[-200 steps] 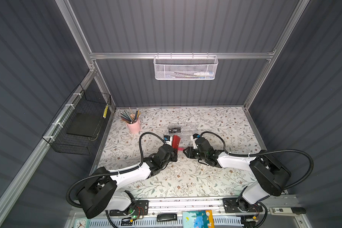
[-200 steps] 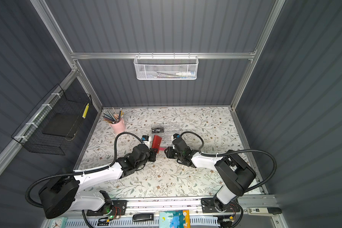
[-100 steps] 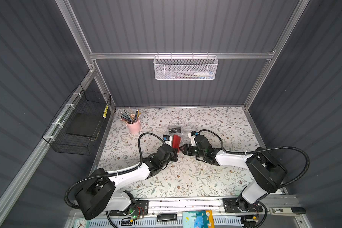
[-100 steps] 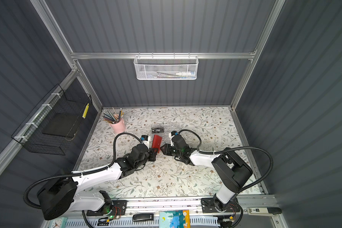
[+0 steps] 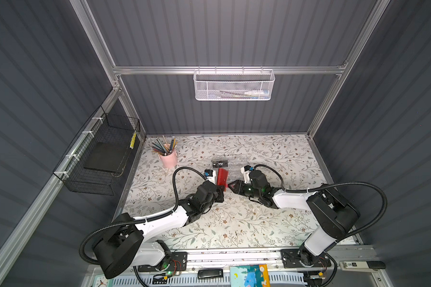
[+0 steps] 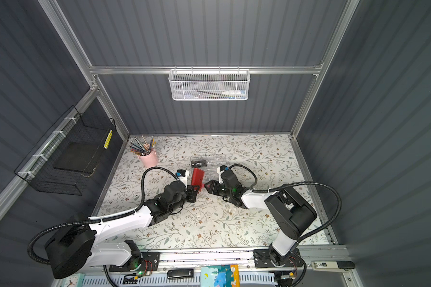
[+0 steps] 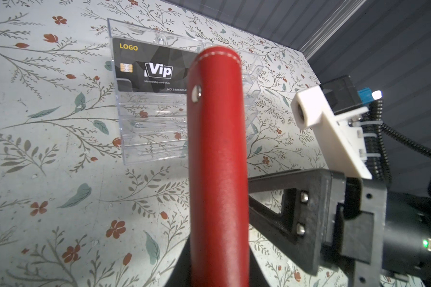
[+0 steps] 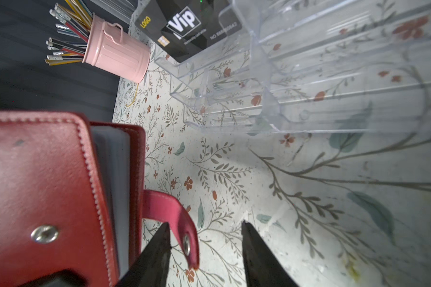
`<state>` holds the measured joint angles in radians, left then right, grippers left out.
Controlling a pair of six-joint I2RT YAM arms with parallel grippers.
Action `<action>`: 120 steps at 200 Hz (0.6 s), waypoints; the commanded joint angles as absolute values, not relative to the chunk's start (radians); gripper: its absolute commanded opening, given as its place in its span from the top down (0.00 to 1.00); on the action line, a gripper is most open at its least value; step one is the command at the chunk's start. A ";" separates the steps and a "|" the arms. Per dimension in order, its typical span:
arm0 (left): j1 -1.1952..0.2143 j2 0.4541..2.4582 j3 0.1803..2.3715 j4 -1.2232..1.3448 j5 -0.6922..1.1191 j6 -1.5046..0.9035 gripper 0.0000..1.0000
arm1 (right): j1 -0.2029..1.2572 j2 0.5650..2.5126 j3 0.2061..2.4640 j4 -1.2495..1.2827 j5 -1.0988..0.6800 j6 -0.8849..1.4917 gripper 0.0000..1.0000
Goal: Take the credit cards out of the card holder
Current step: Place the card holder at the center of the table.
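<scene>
My right gripper should pull the card holder flat by the strap tab (image 8: 175, 216) before opening the cover, as my left gripper has it on edge.
The red card holder (image 5: 222, 177) (image 6: 197, 177) is held on edge above the table, with my left gripper (image 5: 220, 192) (image 7: 218, 270) shut on its lower end. Its spine (image 7: 218, 161) faces the left wrist camera. In the right wrist view the cover (image 8: 42, 186) is slightly ajar and grey sleeve pages (image 8: 112, 174) show; any credit cards inside are hidden. The unsnapped strap tab (image 8: 174, 216) hangs loose between the fingers of my open right gripper (image 8: 205, 223) (image 5: 230, 185). One black VIP credit card (image 5: 220, 164) (image 7: 154, 69) (image 8: 184, 27) sits in the clear acrylic box.
The clear acrylic box (image 5: 237, 161) (image 7: 154, 134) lies just behind the card holder. A pink cup of pencils (image 5: 168, 157) stands at the back left. A white mesh basket (image 5: 234, 85) hangs on the back wall and a black wire basket (image 5: 102, 159) on the left wall.
My right gripper has edged left toward the card holder and its jaws have spread wider around the strap tab. The left arm and the holder have stayed put.
</scene>
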<state>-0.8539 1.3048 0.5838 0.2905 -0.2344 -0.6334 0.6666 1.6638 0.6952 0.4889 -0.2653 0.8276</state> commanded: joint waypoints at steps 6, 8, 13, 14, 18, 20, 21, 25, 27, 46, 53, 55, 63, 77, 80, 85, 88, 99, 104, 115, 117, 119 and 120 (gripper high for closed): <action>-0.849 1.279 0.578 0.348 -0.230 -0.646 1.00 | 0.667 1.686 0.691 0.555 -0.311 0.847 0.54; -0.849 1.278 0.577 0.348 -0.230 -0.646 1.00 | 0.666 1.686 0.690 0.558 -0.314 0.848 0.55; -0.848 1.279 0.578 0.350 -0.230 -0.645 1.00 | 0.666 1.689 0.690 0.568 -0.321 0.853 0.55; -0.848 1.279 0.578 0.351 -0.230 -0.645 1.00 | 0.666 1.690 0.690 0.569 -0.322 0.853 0.55; -0.850 1.281 0.579 0.351 -0.229 -0.644 1.00 | 0.666 1.693 0.692 0.575 -0.326 0.857 0.56; -0.850 1.281 0.579 0.351 -0.228 -0.645 1.00 | 0.667 1.693 0.692 0.577 -0.325 0.857 0.56; -0.850 1.281 0.580 0.351 -0.228 -0.646 1.00 | 0.666 1.694 0.692 0.578 -0.326 0.858 0.56; -0.848 1.283 0.578 0.352 -0.229 -0.646 1.00 | 0.666 1.696 0.692 0.582 -0.326 0.860 0.57; -0.849 1.283 0.580 0.353 -0.228 -0.647 1.00 | 0.666 1.697 0.693 0.584 -0.326 0.861 0.57; -0.850 1.287 0.581 0.359 -0.227 -0.647 1.00 | 0.666 1.711 0.695 0.607 -0.373 0.874 0.60; -0.850 1.287 0.581 0.361 -0.228 -0.647 1.00 | 0.666 1.716 0.696 0.614 -0.376 0.878 0.61; -0.849 1.288 0.579 0.363 -0.229 -0.648 1.00 | 0.666 1.717 0.696 0.614 -0.378 0.878 0.61; -0.850 1.288 0.578 0.365 -0.228 -0.648 1.00 | 0.666 1.721 0.695 0.622 -0.382 0.883 0.63; -0.849 1.290 0.581 0.367 -0.226 -0.647 1.00 | 0.666 1.727 0.694 0.641 -0.389 0.891 0.66; -0.848 1.291 0.582 0.367 -0.226 -0.647 1.00 | 0.666 1.729 0.695 0.643 -0.391 0.893 0.66; -0.850 1.292 0.583 0.369 -0.225 -0.648 1.00 | 0.666 1.730 0.696 0.646 -0.393 0.894 0.67; -0.849 1.293 0.583 0.370 -0.222 -0.647 1.00 | 0.666 1.731 0.696 0.647 -0.392 0.895 0.68; -0.850 1.295 0.583 0.373 -0.216 -0.650 1.00 | 0.667 1.730 0.692 0.656 -0.383 0.895 0.72; -0.849 1.296 0.583 0.373 -0.213 -0.651 1.00 | 0.666 1.731 0.690 0.659 -0.381 0.896 0.73; -0.849 1.295 0.582 0.376 -0.210 -0.656 1.00 | 0.664 1.730 0.692 0.661 -0.381 0.896 0.74; -0.849 1.295 0.579 0.376 -0.209 -0.656 1.00 | 0.665 1.731 0.692 0.664 -0.382 0.895 0.74; -0.849 1.295 0.579 0.375 -0.210 -0.657 1.00 | 0.664 1.730 0.693 0.665 -0.382 0.896 0.74; -0.849 1.294 0.579 0.375 -0.209 -0.658 1.00 | 0.664 1.730 0.692 0.666 -0.383 0.896 0.74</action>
<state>-0.8539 1.3048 0.5804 0.3244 -0.2230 -0.6411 0.6643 1.7267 0.6941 0.6262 -0.3710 0.8928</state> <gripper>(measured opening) 0.224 0.264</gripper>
